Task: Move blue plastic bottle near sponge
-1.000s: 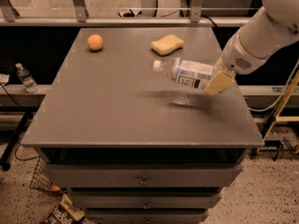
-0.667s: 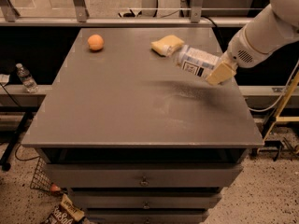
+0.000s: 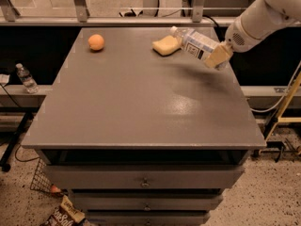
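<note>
The robot's gripper will release the blue plastic bottle beside the sponge (image 3: 186,47), on the side away from the orange fruit.
The blue plastic bottle (image 3: 196,42), clear with a white cap and a blue-and-white label, is held tilted above the far right of the grey table (image 3: 141,102). Its cap end points left, right over the edge of the sponge (image 3: 166,45). The sponge is a pale yellow block lying flat near the table's far edge. My gripper (image 3: 215,56) comes in from the upper right on the white arm and is shut on the bottle's lower end, with tan fingers (image 3: 217,57) around it.
A round orange fruit (image 3: 96,42) lies at the far left of the table. A small clear water bottle (image 3: 26,78) stands on a ledge left of the table. Drawers sit below the table front. A yellow frame (image 3: 284,107) stands at the right.
My gripper has carried the bottle away toward the table's far edge, from mid-right of the table to just beside the sponge. The sponge and the orange have not moved.
</note>
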